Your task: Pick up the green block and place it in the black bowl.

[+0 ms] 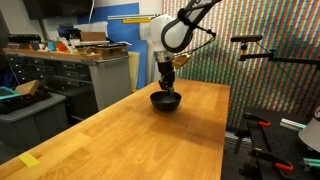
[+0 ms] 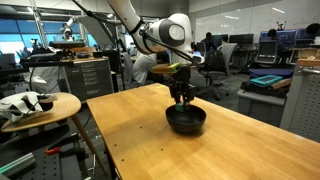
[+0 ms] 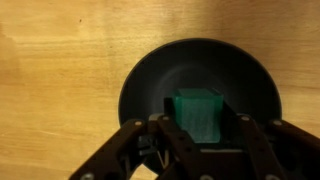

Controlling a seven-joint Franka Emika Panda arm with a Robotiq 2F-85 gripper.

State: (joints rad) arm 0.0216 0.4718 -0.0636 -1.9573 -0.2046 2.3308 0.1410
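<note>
The robot's gripper should release the green block on the bottom of the black bowl [image 1: 166, 101] [image 3: 196, 112], near the middle of the bowl.
In the wrist view the green block [image 3: 197, 113] sits between my gripper's [image 3: 200, 125] two fingers, which are shut on its sides. It hangs directly over the inside of the black bowl [image 3: 150, 85], which fills the middle of that view. In both exterior views the gripper [image 1: 167, 85] [image 2: 182, 97] points straight down just above the bowl [image 1: 166, 101] [image 2: 186, 121], which stands on the wooden table. The block is small but visible in the exterior views, held in the gripper at the bowl's rim.
The wooden table [image 1: 130, 135] [image 2: 150, 140] stretches wide around the bowl. A small yellow tape mark [image 1: 29, 160] lies near one corner. A round side table with white items [image 2: 35, 105] stands beside the table. Workbenches and shelves stand behind.
</note>
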